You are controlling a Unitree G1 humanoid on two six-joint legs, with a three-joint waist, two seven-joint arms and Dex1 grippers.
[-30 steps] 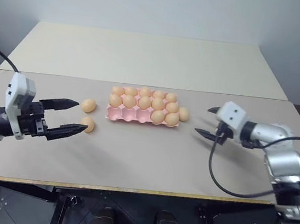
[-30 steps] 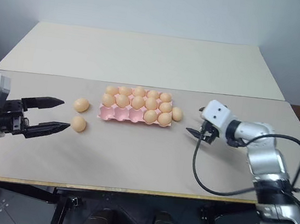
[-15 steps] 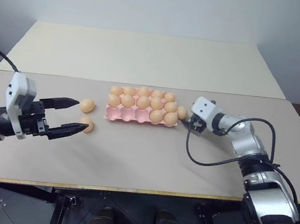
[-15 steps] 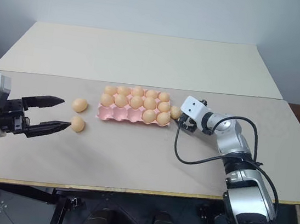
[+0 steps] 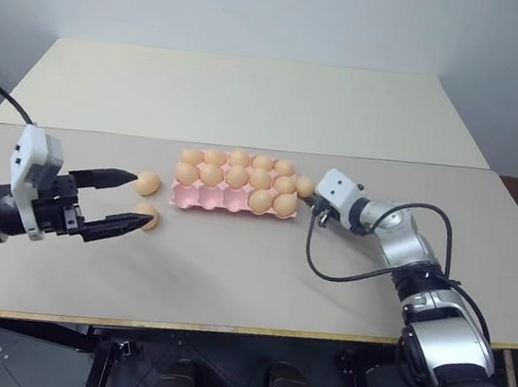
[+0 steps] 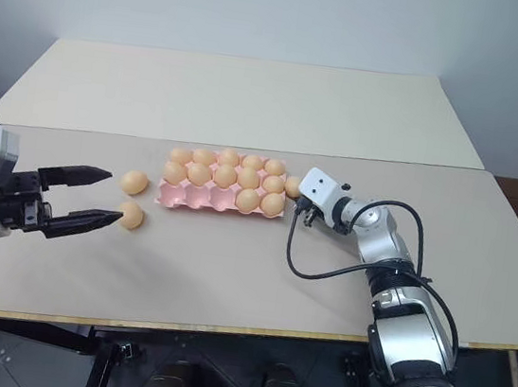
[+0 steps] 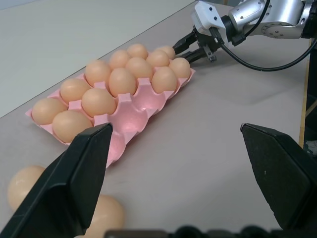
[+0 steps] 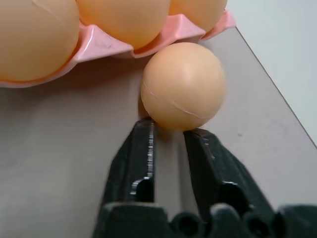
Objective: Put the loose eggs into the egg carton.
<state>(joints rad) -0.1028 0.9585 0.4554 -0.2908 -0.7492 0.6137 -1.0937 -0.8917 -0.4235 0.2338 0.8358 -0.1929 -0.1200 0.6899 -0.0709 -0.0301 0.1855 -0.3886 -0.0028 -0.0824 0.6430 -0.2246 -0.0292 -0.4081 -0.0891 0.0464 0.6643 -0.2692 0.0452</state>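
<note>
The fingers of the robot's right gripper are nearly shut against the near side of the loose egg, so that gripper should open, back off and close around the egg's middle [image 8: 183,87].
The pink egg carton [image 5: 206,200] lies mid-table with several eggs in its cups; its near row has bare cups [image 7: 130,113]. Two loose eggs [image 5: 148,183] [image 5: 147,217] lie left of it. My left gripper [image 5: 142,200] stands open, with the two by its left finger in the left wrist view. A third loose egg [image 5: 306,187] rests on the table against the carton's right end. My right gripper [image 8: 168,130] is shut, its fingertips [image 8: 144,144] touching that egg's [image 8: 183,85] near side, with nothing between them.
The grey table [image 5: 229,275] runs wide in front of the carton, and a paler table section [image 5: 252,97] lies behind it. A black cable [image 5: 325,269] loops from my right wrist over the table.
My right arm reached leftward to the egg at the carton's right end and its gripper went from open to shut. The left arm kept still. The camera view shifted a little.
</note>
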